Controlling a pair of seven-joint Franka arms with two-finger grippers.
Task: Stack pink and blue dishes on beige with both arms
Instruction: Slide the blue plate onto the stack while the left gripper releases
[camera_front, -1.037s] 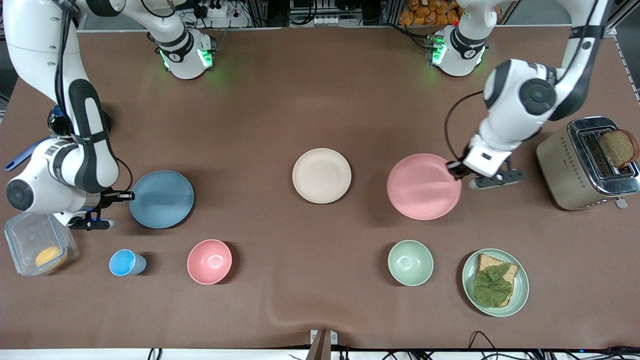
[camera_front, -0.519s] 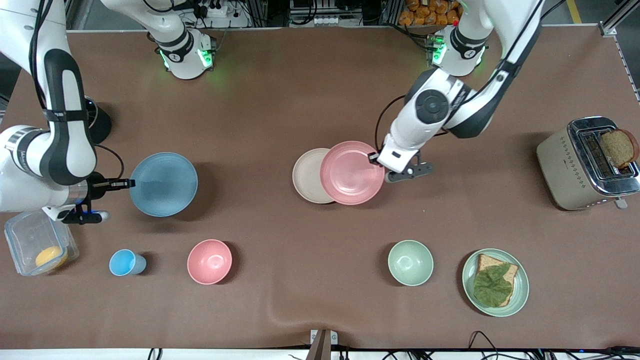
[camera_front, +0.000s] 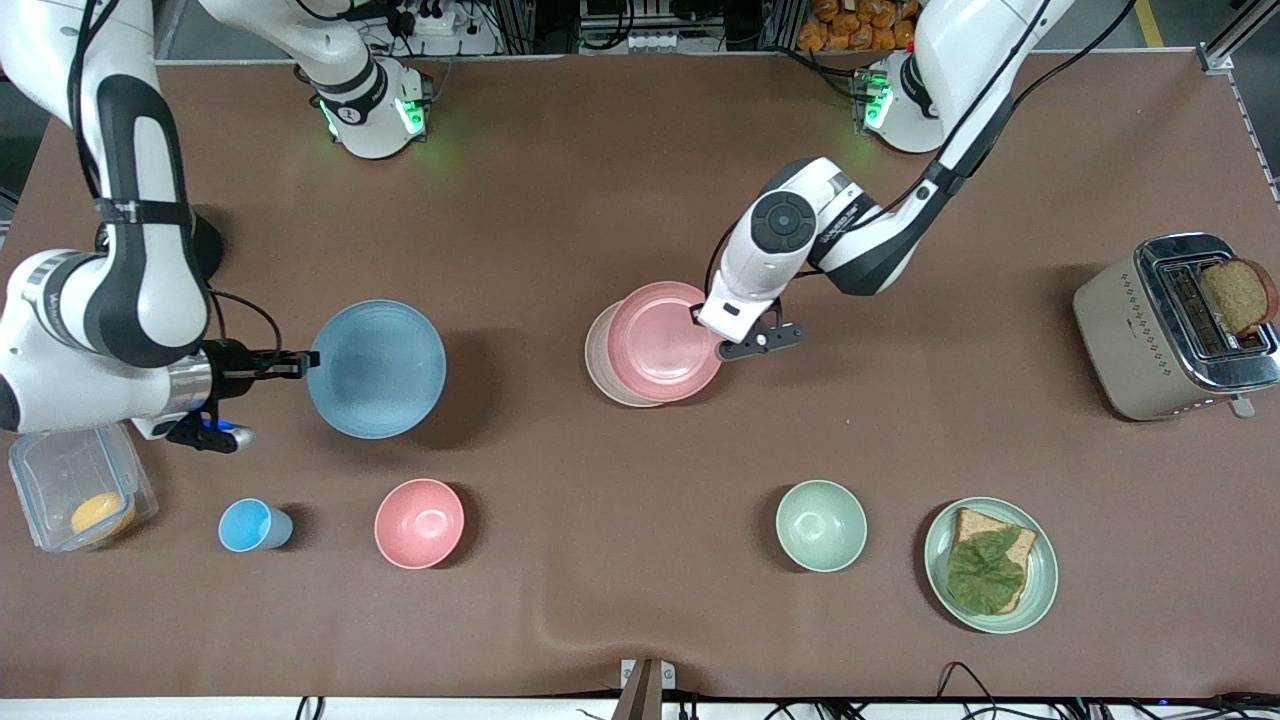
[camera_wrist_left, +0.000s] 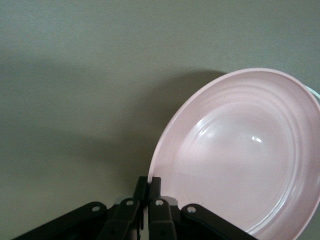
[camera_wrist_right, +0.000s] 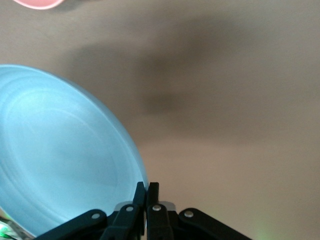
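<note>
The light blue plate, now lifted above the table, will go down from my right gripper onto the pale pink plate (camera_front: 636, 360) above the beige plate.
The pale pink plate (camera_front: 662, 341) hangs over the beige plate (camera_front: 597, 366), covering all but a thin crescent of it. My left gripper (camera_front: 698, 317) is shut on the pink plate's rim. In the left wrist view the pink plate (camera_wrist_left: 240, 155) tilts up from my left gripper (camera_wrist_left: 149, 181). The light blue plate (camera_front: 376, 368) is lifted above the table toward the right arm's end, and my right gripper (camera_front: 305, 363) is shut on its rim. The right wrist view shows the blue plate (camera_wrist_right: 60, 155) held in my right gripper (camera_wrist_right: 146, 187).
Nearer the camera stand a small blue cup (camera_front: 254, 525), a pink bowl (camera_front: 419, 523), a green bowl (camera_front: 821, 525) and a green plate (camera_front: 940, 560) with bread and lettuce. A clear container (camera_front: 75, 485) lies under the right arm. A toaster (camera_front: 1170, 325) stands at the left arm's end.
My left gripper has carried the pink plate from beside the beige plate to over it. My right gripper has lifted the blue plate and moved it toward the table's middle.
</note>
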